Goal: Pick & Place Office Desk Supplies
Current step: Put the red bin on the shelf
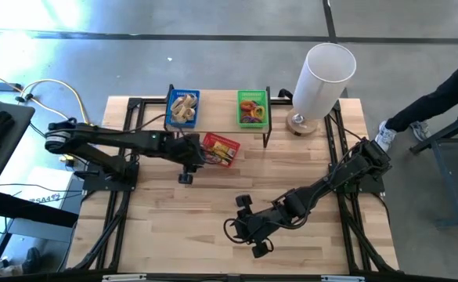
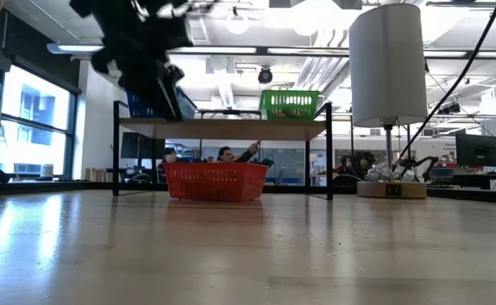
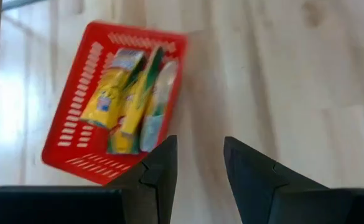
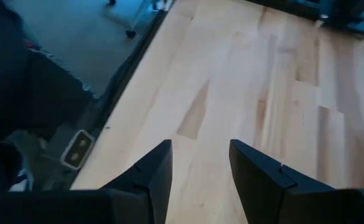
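My left gripper is to go next to the red basket's near long rim [image 1: 213, 162] [image 3: 163, 132], the one away from the shelf, and close there beside the yellow packs.
A red basket [image 1: 220, 149] [image 3: 116, 99] stands on the table in front of a low shelf and holds yellow packs [image 3: 116, 102]. On the shelf, a blue basket [image 1: 183, 107] holds pale tan bands and a green basket [image 1: 252, 108] holds orange and purple loops. My left gripper [image 1: 187, 168] [image 3: 199, 165] hovers open above the bare wood just left of the red basket; it shows high up in the low view [image 2: 173, 93]. My right gripper [image 1: 240, 229] [image 4: 200, 168] stands open over bare table near the front, with nothing between its fingers.
The black-framed shelf [image 2: 222, 127] spans the table's far middle. A tall white cylinder on a round wooden base [image 1: 322, 78] stands at the far right. Bare wood lies across the table's middle and front. A person's leg and shoe [image 1: 393, 129] show beyond the right edge.
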You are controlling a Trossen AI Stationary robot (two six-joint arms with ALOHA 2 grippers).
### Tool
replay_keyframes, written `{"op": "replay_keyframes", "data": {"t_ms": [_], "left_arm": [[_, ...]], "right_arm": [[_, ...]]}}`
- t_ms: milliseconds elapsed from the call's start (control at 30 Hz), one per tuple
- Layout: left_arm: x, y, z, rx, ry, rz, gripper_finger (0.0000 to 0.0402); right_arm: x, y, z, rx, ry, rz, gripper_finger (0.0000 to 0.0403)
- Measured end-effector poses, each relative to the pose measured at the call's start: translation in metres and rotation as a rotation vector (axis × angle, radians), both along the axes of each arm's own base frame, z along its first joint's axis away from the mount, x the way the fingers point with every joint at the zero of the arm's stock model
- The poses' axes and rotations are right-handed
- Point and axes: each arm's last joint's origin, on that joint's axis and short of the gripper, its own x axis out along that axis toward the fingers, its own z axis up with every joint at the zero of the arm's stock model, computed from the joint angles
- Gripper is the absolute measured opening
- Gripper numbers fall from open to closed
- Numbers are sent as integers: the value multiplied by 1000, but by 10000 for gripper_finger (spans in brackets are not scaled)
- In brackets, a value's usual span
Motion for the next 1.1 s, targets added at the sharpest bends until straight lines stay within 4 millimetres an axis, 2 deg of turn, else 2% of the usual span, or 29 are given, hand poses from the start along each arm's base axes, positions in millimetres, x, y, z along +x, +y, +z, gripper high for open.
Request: {"op": "replay_keyframes", "data": {"t_ms": [333,800,967,1100], "left_arm": [[25,19,-47,37,114,79,124],[37,35,-67,60,130,83,124],[38,33,-76,56,171,77,119],[40,26,-79,56,180,52,91]], "right_arm": [[0,0,0,10,6,13,148],[-1,0,-1,6,11,13,148],[-1,0,-1,3,19,11,148],[-1,0,-1,4,19,11,148]]}}
